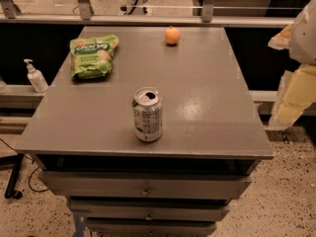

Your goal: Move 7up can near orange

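The gripper needs to next move to the lower half (151, 124) of the 7up can, under its opened silver top, and close there.
The 7up can (147, 114) stands upright near the front edge of the grey cabinet top (207, 98), its opened silver top facing up. The orange (172, 35) sits at the far edge of the top, well behind the can and slightly to its right. My gripper (294, 98) hangs at the right edge of the view, beyond the cabinet's right side, far from both the can and the orange. It holds nothing that I can see.
A green snack bag (93, 55) lies at the far left of the top. A white pump bottle (34, 76) stands on a ledge to the left. Drawers (145, 186) sit under the top. A railing (148, 19) runs behind.
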### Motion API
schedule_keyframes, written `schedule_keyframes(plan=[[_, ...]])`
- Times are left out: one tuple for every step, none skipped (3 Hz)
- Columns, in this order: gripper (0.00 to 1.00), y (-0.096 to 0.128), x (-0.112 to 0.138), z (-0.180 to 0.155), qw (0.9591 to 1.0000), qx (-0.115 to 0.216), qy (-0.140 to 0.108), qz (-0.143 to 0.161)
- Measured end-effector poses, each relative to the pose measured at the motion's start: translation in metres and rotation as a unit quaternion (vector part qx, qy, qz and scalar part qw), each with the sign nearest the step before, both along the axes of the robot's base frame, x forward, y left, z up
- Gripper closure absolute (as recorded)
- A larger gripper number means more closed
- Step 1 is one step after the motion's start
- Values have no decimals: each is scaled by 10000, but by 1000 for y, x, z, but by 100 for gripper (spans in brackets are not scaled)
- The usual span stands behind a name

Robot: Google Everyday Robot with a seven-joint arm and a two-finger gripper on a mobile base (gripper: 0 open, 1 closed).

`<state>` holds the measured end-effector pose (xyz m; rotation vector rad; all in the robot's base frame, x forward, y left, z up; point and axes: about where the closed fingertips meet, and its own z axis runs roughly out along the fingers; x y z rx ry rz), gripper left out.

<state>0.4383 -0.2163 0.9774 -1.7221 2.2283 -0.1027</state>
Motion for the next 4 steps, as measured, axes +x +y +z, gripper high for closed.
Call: schedule_keyframes(plan=[[0, 0, 0, 0, 10000, 0, 0, 0], [0, 14, 3, -14, 9993, 360, 15, 54], [0, 51, 12, -50, 9907, 1347, 68, 178], [0, 89, 20, -122, 9682, 2452, 284, 414]])
